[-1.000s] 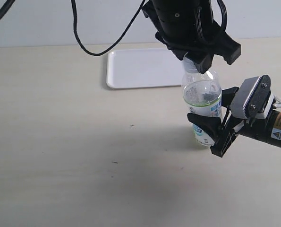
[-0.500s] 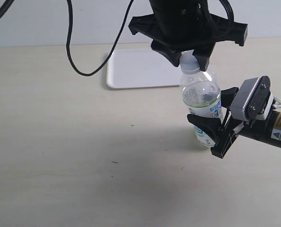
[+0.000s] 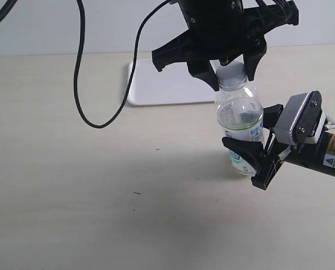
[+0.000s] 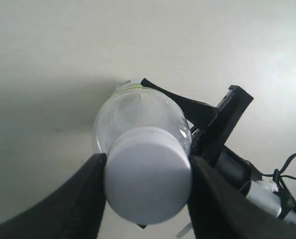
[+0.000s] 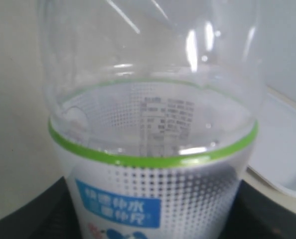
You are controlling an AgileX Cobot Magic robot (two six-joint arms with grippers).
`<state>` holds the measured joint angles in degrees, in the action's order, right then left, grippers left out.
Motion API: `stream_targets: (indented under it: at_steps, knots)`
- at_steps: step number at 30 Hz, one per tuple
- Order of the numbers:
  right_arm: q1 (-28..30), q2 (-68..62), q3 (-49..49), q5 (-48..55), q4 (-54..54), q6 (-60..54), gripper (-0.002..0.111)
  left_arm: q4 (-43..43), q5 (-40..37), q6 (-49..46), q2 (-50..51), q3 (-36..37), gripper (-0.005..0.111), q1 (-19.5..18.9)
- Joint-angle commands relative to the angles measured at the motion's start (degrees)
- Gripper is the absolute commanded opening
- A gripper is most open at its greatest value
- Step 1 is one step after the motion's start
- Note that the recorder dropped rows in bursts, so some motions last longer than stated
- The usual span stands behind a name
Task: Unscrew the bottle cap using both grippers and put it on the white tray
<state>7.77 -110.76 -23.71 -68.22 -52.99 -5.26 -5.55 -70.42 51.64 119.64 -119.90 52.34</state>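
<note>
The bottle cap is still on the neck at the end of the left gripper's twist, so the robot should open that gripper, turn it back and regrip the cap [image 3: 231, 75].
The clear bottle [image 3: 239, 121] with its green-edged label stands upright on the table, right of centre. My right gripper [image 3: 255, 138], the one with the grey-white block, is shut on the label; the label [image 5: 152, 199] fills the gap between its dark fingers [image 5: 23, 214]. From above, my bulky left gripper [image 3: 231, 76] is shut on the white bottle cap [image 3: 230, 71], which sits on the neck. In the left wrist view both black fingers [image 4: 78, 204] press the sides of the cap [image 4: 148, 174]. The white tray [image 3: 156, 84] lies behind the bottle, to the left.
A black cable [image 3: 80, 84] hangs from the left arm and loops over the table and the tray's left edge. A corner of the tray [image 5: 282, 149] shows behind the bottle in the right wrist view. The beige tabletop [image 3: 99, 185] spreads to the left and front.
My left gripper has turned around the cap's axis while staying on it, and its cable has swung along. The bottle and the right gripper have kept their place.
</note>
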Motion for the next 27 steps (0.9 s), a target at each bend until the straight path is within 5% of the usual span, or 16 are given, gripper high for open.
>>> stream_targets:
  at_steps: [1, 7, 10, 12, 14, 16, 22, 27]
  knots:
    - [0.2, 0.1, -0.1, -1.7, 0.0, 0.8, 0.000, -3.8, 0.5, 7.1, -0.1, -0.3, 0.000, 0.2]
    - [0.2, 0.1, -0.1, -1.7, 0.0, 2.0, 0.000, -4.2, 0.5, 8.5, 0.0, -0.3, 0.000, 0.2]
    - [0.2, 0.1, -0.1, -1.7, 0.0, 2.1, 0.000, -5.1, 0.5, 7.0, 0.0, -0.3, 0.010, 0.2]
    - [0.2, 0.1, -0.1, -1.7, 0.0, 2.1, 0.000, -6.0, 0.5, 5.5, 0.0, -0.3, 0.038, 0.2]
    - [0.2, 0.1, -0.1, -1.7, 0.0, 2.1, 0.000, -5.7, 0.5, 0.7, 0.0, -0.3, 0.086, 0.2]
    - [0.2, 0.1, -0.1, -1.7, 0.4, 2.1, 0.000, -5.8, 0.5, -6.7, 0.0, -0.3, 0.103, 0.2]
    - [0.2, 0.1, -0.1, -1.7, 0.5, 2.1, 0.000, 0.2, 0.5, -33.0, 0.0, -0.3, 0.104, -0.4]
    - [0.2, 0.1, -0.1, -1.7, 0.5, 2.1, 0.000, 2.4, 0.5, -46.0, 0.0, -0.3, 0.104, -0.4]
